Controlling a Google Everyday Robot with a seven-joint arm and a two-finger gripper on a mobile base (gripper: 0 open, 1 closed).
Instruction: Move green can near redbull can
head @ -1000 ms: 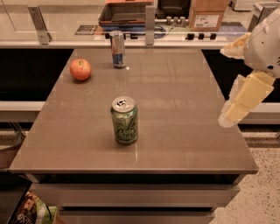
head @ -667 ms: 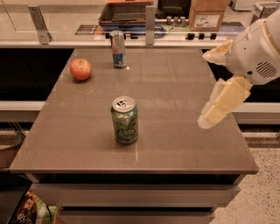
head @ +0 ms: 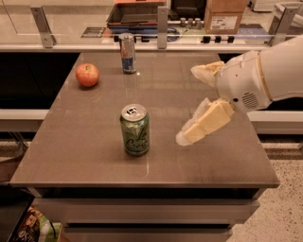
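Next, I move my gripper to the middle of the green can's body [head: 135, 132] and close it there, with its fingers around the upright sides.
The green can [head: 135, 130] stands upright near the front middle of the brown table [head: 94, 156], silver top with pull tab showing. The redbull can [head: 127, 52] stands upright at the far edge of the table, slim, blue and silver. My gripper [head: 189, 106] comes in from the right, above the table and to the right of the green can, apart from it. Its two pale fingers are spread open, one fingertip [head: 184, 138] low near the can's height, the other finger [head: 201, 72] higher and farther back. It holds nothing.
A red apple [head: 87, 74] lies at the table's far left. Behind the table runs a counter with metal posts [head: 162, 21], a dark tray [head: 135, 14] and a cardboard box [head: 226, 14]. A bag [head: 33, 227] sits on the floor at the front left.
My gripper has moved left from the table's right edge toward the green can. The cans and the apple have not moved.
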